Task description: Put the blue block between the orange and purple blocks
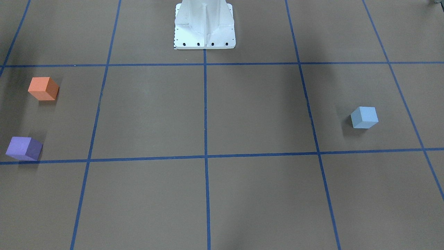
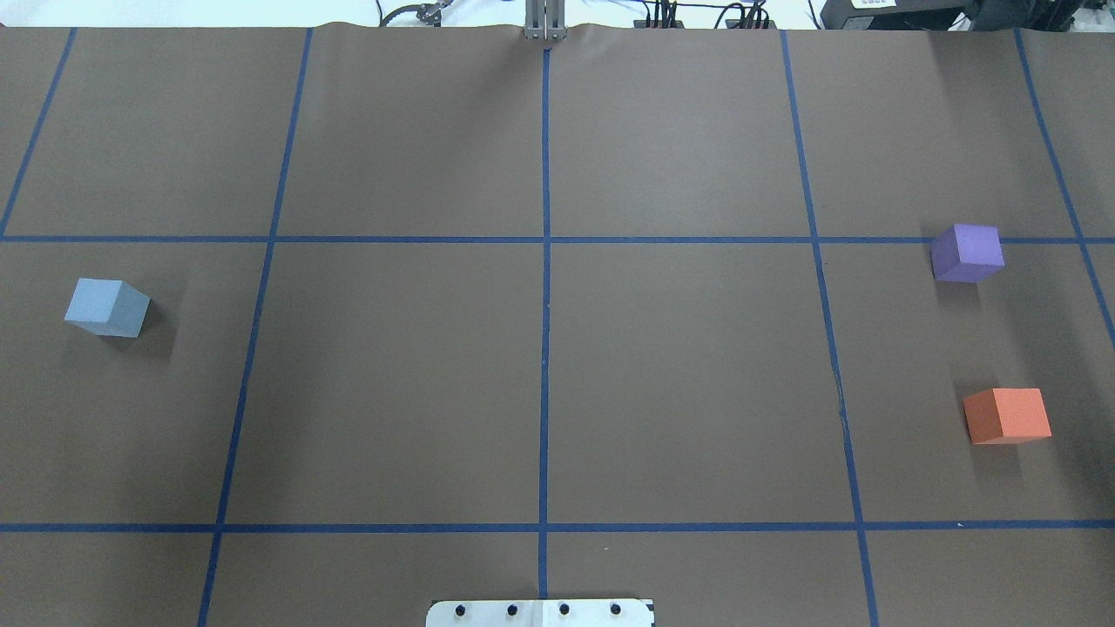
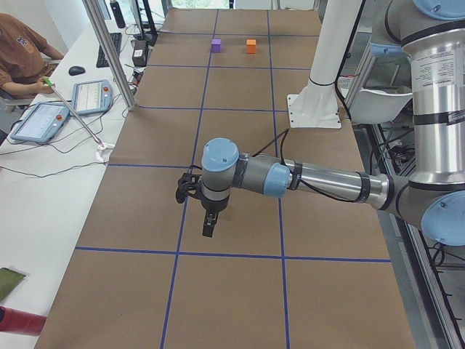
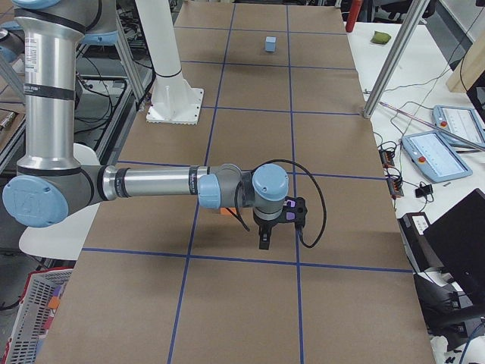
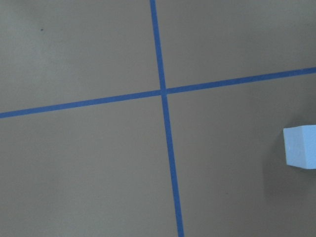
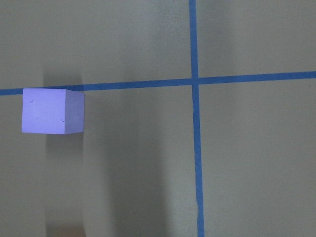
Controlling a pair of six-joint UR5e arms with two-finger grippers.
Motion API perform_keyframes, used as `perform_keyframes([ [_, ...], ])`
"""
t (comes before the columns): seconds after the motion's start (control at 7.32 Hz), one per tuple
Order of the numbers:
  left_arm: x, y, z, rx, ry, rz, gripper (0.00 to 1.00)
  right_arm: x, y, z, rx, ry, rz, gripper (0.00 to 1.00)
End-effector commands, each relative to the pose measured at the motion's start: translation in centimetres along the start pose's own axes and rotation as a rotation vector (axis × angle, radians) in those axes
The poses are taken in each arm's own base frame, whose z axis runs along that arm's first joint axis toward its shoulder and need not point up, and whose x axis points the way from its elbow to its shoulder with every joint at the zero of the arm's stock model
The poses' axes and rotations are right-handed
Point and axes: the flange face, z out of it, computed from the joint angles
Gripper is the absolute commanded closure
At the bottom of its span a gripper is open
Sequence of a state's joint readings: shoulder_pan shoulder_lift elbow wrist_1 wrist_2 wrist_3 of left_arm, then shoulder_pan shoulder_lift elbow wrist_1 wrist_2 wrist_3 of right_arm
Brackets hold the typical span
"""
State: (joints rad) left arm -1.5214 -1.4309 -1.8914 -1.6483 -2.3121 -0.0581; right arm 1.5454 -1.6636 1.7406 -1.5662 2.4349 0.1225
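Note:
My left gripper is to grab the blue block's upper part (image 1: 367, 115) (image 5: 310, 145) next, with its fingers on the sides toward and away from the orange block.
The blue block (image 2: 106, 306) lies on the brown table at the robot's left side; it also shows in the front view (image 1: 364, 117) and at the right edge of the left wrist view (image 5: 301, 153). The purple block (image 2: 967, 252) and the orange block (image 2: 1008, 415) lie apart at the robot's right side, with a gap between them. The purple block shows in the right wrist view (image 6: 52, 111). My left gripper (image 3: 208, 231) hangs above the table, fingers down. My right gripper (image 4: 263, 243) hangs near the purple block. I cannot tell whether either is open or shut.
The white robot base (image 1: 204, 27) stands at the middle of the table's near edge. Blue tape lines (image 2: 545, 348) mark a grid. A side table with tablets (image 3: 43, 120), a seated person (image 3: 22, 51) and a metal post (image 3: 109, 51) stand along the brown table's long side, across from the robot base.

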Motion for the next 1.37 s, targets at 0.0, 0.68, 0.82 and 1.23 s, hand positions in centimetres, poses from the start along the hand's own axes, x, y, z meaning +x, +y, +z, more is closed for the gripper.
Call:
perform_keyframes([
  [0.0, 1.8, -1.7, -0.5, 0.014, 0.05, 0.024, 0.0, -0.6, -0.1, -0.3, 0.003, -0.02, -0.003, 0.0],
  [0.68, 14.0, -2.6, 7.3, 0.01, 0.07, -0.195, 0.0, -2.0, -0.5, -1.4, 0.025, -0.02, -0.032, 0.0],
  [0.82, 15.2, -2.2, 9.1, 0.001, 0.033, -0.193, 0.0, -2.9, -1.0, -1.9, 0.035, -0.021, -0.046, 0.0],
  [1.23, 20.1, -0.7, 16.6, 0.061, 0.009, -0.193, 0.0, -3.3, -1.1, -1.3, 0.021, -0.028, -0.045, 0.0],
])
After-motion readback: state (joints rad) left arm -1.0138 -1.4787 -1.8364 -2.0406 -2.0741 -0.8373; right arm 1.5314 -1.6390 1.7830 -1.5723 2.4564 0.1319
